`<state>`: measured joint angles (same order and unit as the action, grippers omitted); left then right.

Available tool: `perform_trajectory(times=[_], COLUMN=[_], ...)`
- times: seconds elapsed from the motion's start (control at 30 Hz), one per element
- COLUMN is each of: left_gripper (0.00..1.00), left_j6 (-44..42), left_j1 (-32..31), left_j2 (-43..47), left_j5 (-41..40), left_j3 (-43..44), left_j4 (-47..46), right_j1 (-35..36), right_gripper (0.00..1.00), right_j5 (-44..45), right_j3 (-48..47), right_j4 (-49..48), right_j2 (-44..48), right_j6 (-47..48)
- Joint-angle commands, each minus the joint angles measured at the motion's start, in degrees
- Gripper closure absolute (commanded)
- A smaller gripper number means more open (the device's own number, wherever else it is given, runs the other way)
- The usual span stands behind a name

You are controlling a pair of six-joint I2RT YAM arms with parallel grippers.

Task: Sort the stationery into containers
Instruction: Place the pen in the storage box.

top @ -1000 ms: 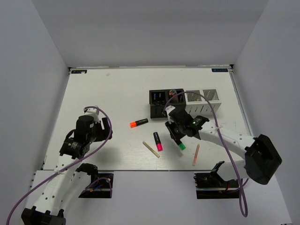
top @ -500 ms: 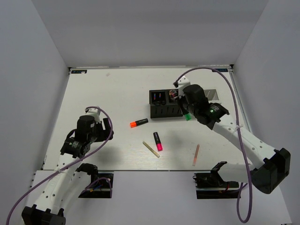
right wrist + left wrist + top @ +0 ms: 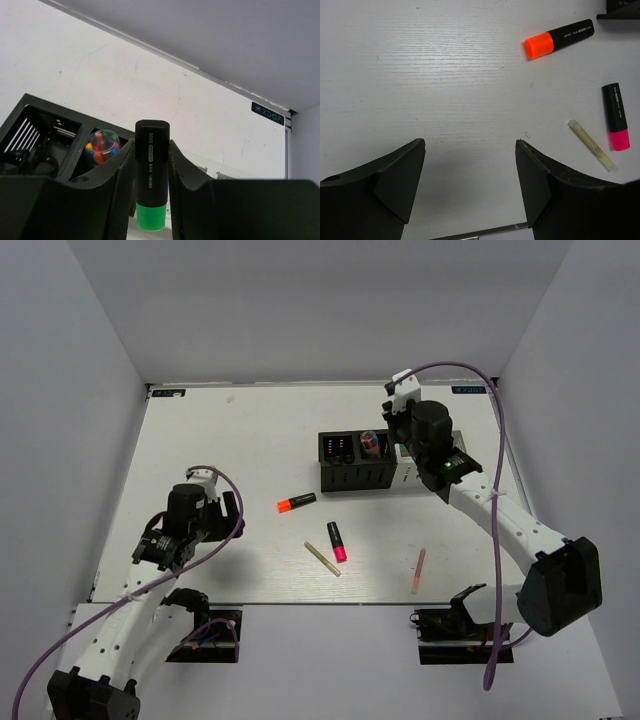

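Observation:
My right gripper will let go of the black highlighter in the white storage box (image 3: 407, 446) beside the black storage box that holds the clear jar of coloured pens.
My right gripper (image 3: 403, 448) is shut on a black highlighter with a green cap (image 3: 151, 172), held upright with the cap down, above the row of storage boxes (image 3: 345, 475). In the right wrist view the black storage box lies at lower left of the right gripper (image 3: 151, 145). One of its compartments holds a clear jar of coloured pens (image 3: 102, 145). The orange-capped highlighter (image 3: 296, 502), pink-capped highlighter (image 3: 336, 540), beige stick (image 3: 322, 559) and salmon stick (image 3: 418, 571) lie on the table. My left gripper (image 3: 227, 515) is open and empty, left of them.
The white storage box is mostly hidden under my right arm. In the left wrist view the left gripper (image 3: 470, 145) hovers over bare table, with the orange highlighter (image 3: 559, 39), pink highlighter (image 3: 616, 122) and beige stick (image 3: 590, 145) to its right. White walls enclose the table.
My right gripper has carried the green-capped highlighter from the front middle of the table back to above the storage boxes. The left arm has shifted only slightly.

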<state>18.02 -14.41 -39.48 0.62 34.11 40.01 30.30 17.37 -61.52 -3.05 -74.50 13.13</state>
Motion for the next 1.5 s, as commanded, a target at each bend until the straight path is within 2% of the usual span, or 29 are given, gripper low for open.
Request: perform_trajectory(times=[0.0, 0.23, 0.4, 0.77, 1.03, 1.17, 1.2, 1.23, 1.3, 1.37, 1.4, 1.43, 1.47], left_gripper=[0.17, 0.17, 0.17, 0.17, 0.17, 0.17, 0.17, 0.17, 0.17, 0.33, 0.43, 0.55, 0.74], left_j6=[-0.62, -0.71, -0.88, -1.06, -1.15, -1.15, -1.15, -1.23, -1.41, -1.58, -1.50, -1.50, -1.50], left_j1=[0.26, 0.26, 0.18, 0.26, 0.18, 0.26, 0.18, 0.26, 0.26, 0.26, 0.26, 0.26, 0.26], left_j2=[0.11, -0.95, -1.73, -1.73, -1.82, -1.91, -2.00, -2.00, -3.40, -4.63, -6.90, -8.05, -8.93], left_j5=[0.87, 0.96, 1.22, 1.22, 1.66, 2.01, 2.71, 3.76, 4.99, 8.25, 8.95, 10.35, 10.45], left_j3=[-0.53, -0.53, -0.36, -0.45, -0.45, -0.71, -0.62, -0.80, -0.62, 0.16, 1.13, 1.57, 3.66], left_j4=[-0.98, -1.07, -1.16, -1.07, -1.16, -1.51, -2.04, -2.48, -3.35, -4.76, -4.94, -5.11, -5.12], right_j1=[-2.61, -7.88, -10.44, -15.53, -17.65, -18.26, -18.18, -18.18, -18.44, -18.53, -18.88, -18.97, -18.97], right_gripper=[1.00, 1.00, 1.00, 1.00, 1.00, 1.00, 0.95, 0.80, 0.63, 0.54, 0.46, 0.45, 0.45], right_j5=[-3.38, -7.69, -11.91, -18.94, -21.40, -22.29, -22.72, -23.68, -23.87, -24.57, -24.57, -24.66, -24.66], right_j3=[3.14, 10.27, 16.24, 19.24, 16.69, 18.62, 19.15, 19.41, 20.03, 20.12, 19.86, 19.86, 19.51], right_j4=[-13.97, -22.00, -29.46, -37.20, -35.27, -35.36, -35.36, -35.27, -35.10, -34.75, -33.96, -33.60, -32.82], right_j2=[-1.34, -1.61, -1.61, -5.22, -6.01, -7.24, -7.41, -7.33, -7.24, -7.15, -6.89, -6.80, -6.19], right_j6=[0.59, -4.94, -5.04, -9.51, -12.25, -12.60, -12.42, -12.25, -11.63, -11.10, -11.02, -10.84, -10.75])
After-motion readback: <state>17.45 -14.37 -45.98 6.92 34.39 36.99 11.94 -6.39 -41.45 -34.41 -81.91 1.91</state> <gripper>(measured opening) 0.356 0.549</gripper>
